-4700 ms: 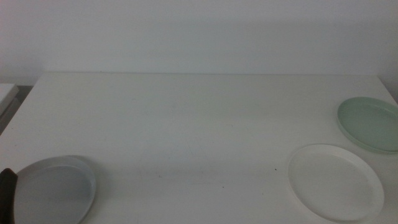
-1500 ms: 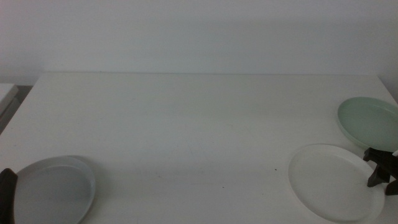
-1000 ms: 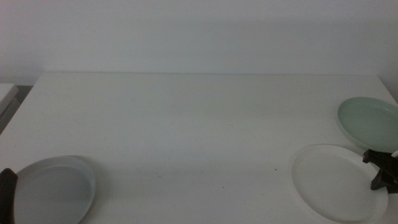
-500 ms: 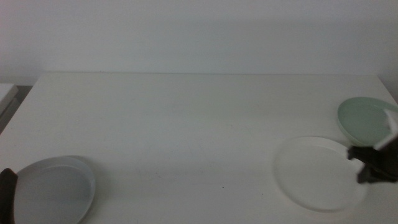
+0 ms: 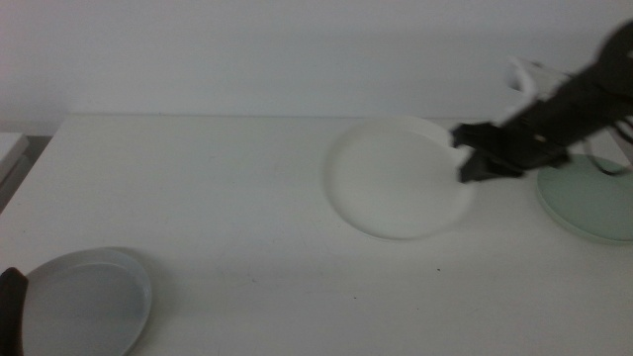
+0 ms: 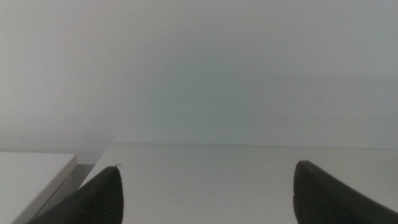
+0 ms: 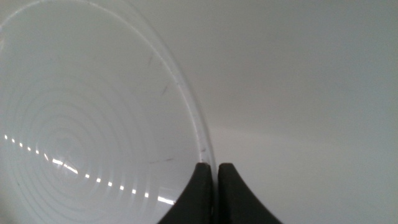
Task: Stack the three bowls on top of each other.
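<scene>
Next, I release the white plate from my right gripper on the bare table (image 5: pixel 334 240) between the grey-blue and mint green plates. The white plate is now held over the table's middle.
My right gripper (image 5: pixel 463 156) is shut on the right rim of the white plate (image 5: pixel 399 178) and holds it in the air over the middle of the table, right of centre. In the right wrist view the white plate (image 7: pixel 93 130) fills the left half of the picture, its rim pinched by my right gripper (image 7: pixel 214 171). The pale mint green plate (image 5: pixel 593 203) lies at the table's right edge, partly behind the arm. At the front left corner rests the grey-blue plate (image 5: pixel 84 302). My left gripper (image 6: pixel 205 180) is open and waits by that corner.
The white table (image 5: pixel 227 188) ends at a pale wall behind. A light ledge (image 5: pixel 10 148) shows past the table's left edge.
My right gripper has closed on the white plate's rim, lifted it off the front right of the table and carried it up and leftward. The other two plates have not moved.
</scene>
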Motion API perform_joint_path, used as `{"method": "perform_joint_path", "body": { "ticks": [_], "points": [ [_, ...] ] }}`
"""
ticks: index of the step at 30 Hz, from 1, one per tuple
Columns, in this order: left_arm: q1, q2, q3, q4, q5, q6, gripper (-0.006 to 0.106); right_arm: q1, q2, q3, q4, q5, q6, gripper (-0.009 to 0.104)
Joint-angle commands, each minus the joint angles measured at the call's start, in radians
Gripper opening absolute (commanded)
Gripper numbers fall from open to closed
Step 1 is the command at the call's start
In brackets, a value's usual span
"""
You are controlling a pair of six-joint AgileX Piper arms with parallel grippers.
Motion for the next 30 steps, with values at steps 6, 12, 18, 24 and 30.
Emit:
{"method": "perform_joint_path", "body": {
  "ticks": [6,12,18,24,30],
  "points": [
    [0.0,-0.003,0.0,0.004,-0.01,0.0,0.094,0.111,0.186,-0.188,0.024,0.041,0.013,-0.002],
    [0.0,-0.003,0.0,0.004,-0.01,0.0,0.094,0.134,0.305,-0.224,0.048,0.045,0.011,-0.002],
    [0.0,-0.003,0.0,0.004,-0.01,0.0,0.094,0.134,0.368,-0.224,0.073,0.04,-0.015,-0.002],
    [0.0,-0.003,0.0,0.004,-0.01,0.0,0.094,0.134,0.393,-0.224,0.078,0.04,-0.015,-0.001],
    [0.0,-0.003,0.0,0.004,-0.01,-0.002,0.094,0.134,0.391,-0.224,0.063,0.019,-0.021,0.038]
  ]
}}
